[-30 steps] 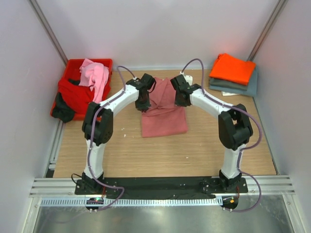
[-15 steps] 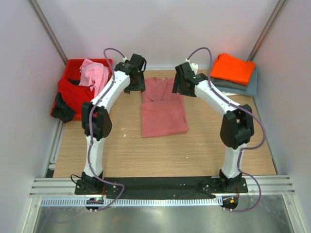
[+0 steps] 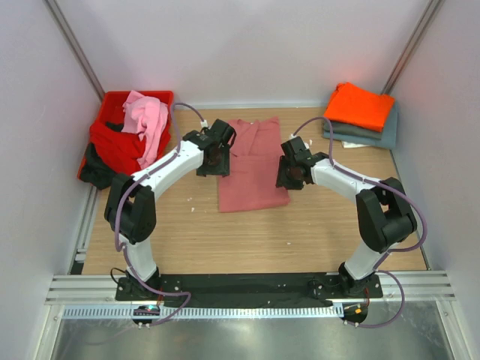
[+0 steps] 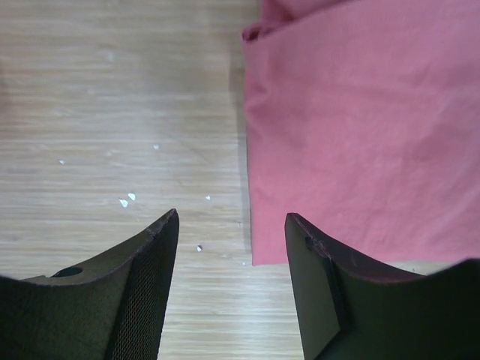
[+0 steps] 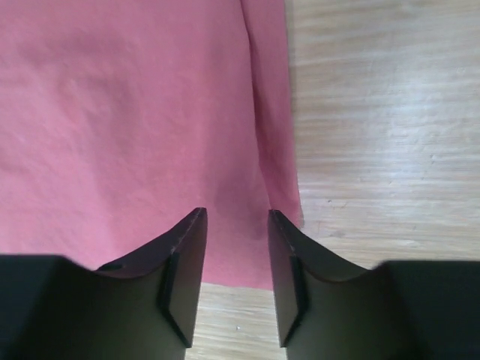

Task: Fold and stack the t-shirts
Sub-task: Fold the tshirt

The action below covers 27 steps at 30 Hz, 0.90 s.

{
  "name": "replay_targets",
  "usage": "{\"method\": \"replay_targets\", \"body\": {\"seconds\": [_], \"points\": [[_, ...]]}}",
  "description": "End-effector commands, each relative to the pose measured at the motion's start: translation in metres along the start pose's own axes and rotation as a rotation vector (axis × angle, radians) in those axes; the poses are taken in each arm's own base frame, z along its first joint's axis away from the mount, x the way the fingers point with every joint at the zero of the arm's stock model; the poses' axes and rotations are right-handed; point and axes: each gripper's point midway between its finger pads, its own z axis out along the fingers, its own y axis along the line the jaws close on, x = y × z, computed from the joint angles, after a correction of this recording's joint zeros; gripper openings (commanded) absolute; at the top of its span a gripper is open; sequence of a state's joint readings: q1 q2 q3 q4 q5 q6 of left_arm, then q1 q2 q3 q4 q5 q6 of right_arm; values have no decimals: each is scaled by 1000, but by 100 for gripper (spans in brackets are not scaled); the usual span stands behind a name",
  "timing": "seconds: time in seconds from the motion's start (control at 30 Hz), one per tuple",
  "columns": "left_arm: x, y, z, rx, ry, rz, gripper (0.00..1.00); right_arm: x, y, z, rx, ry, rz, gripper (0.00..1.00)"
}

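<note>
My left gripper is to close on the near corner (image 3: 220,211) (image 4: 255,259) of the salmon-pink t-shirt, the corner on the red crate's side.
A dusty salmon-pink t-shirt (image 3: 251,161) lies partly folded on the wooden table (image 3: 187,232). My left gripper (image 3: 211,165) stands open at its left edge. In the left wrist view the open left gripper (image 4: 229,217) hangs over bare wood just left of the shirt (image 4: 360,127), close to its near corner. My right gripper (image 3: 289,177) is open at the shirt's right edge. In the right wrist view that gripper (image 5: 236,214) hovers above the shirt (image 5: 127,112) by its near right corner. Neither gripper holds anything.
A red crate (image 3: 110,97) at the back left holds a light pink shirt (image 3: 146,112), a red shirt (image 3: 112,142) and a dark one (image 3: 96,169). At the back right an orange shirt (image 3: 360,105) lies folded on grey-blue ones (image 3: 382,135). Walls close in both sides.
Both grippers went from shut on the pink shirt to open, letting go of it. They have since come back toward me beside the shirt.
</note>
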<state>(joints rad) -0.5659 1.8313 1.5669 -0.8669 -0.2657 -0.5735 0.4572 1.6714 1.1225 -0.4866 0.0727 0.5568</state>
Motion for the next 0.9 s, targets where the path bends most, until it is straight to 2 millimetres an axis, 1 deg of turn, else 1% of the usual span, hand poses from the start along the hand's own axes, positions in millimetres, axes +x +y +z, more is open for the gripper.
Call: {"method": "replay_targets", "body": {"seconds": [0.0,0.03,0.07,0.1,0.13,0.17,0.23,0.27,0.33,0.37,0.43,0.47,0.53,0.57,0.6,0.63,0.67,0.7,0.73,0.77,0.8,0.83,0.87], "points": [[4,-12,10,15,-27,-6,59,0,10,-1,-68,-42,13,43],[8,-13,15,18,-18,-3,59,10,3,0,-58,-30,14,32],[8,-14,16,20,-21,-3,59,8,5,0,-68,-37,17,28],[9,-14,18,16,-18,7,59,23,0,2,-72,-8,19,26],[9,-13,21,9,-15,13,59,30,-2,3,-73,1,19,24],[7,-13,23,5,-20,19,59,43,-8,5,-66,16,19,21],[6,-15,29,2,-16,38,59,53,-13,1,-46,9,23,17],[1,-18,29,10,-27,41,59,65,-23,2,-15,28,21,11],[-1,-20,33,6,-24,60,58,67,-30,-7,19,-4,28,8],[-3,-22,35,5,-22,64,58,77,-39,-8,48,5,25,6],[-4,-23,39,3,-21,72,58,79,-44,-16,69,-19,34,5],[-6,-25,44,0,-20,81,58,88,-50,-15,88,-14,35,5],[-8,-29,50,8,-22,88,58,96,-54,-14,96,-5,34,3],[-14,-33,53,21,-37,103,58,103,-54,-14,100,4,28,1],[-10,-36,65,17,-18,118,58,112,-59,-12,113,22,17,1],[-9,-37,72,13,-10,131,58,115,-60,-12,121,23,12,1],[-14,-41,73,15,-5,138,58,119,-67,-14,155,20,-4,1],[-7,-42,87,1,27,160,58,118,-68,-17,166,10,-8,1],[-8,-42,90,-5,32,167,58,117,-70,-20,175,3,-15,1],[-13,-44,91,-8,24,171,58,112,-70,-28,178,-14,-13,2],[-13,-42,94,-25,27,180,58,107,-70,-34,181,-34,-18,7],[-12,-40,97,-43,33,183,58,101,-68,-39,177,-51,-17,16],[-16,-35,94,-74,23,184,58,92,-65,-49,176,-66,-16,33]]}}
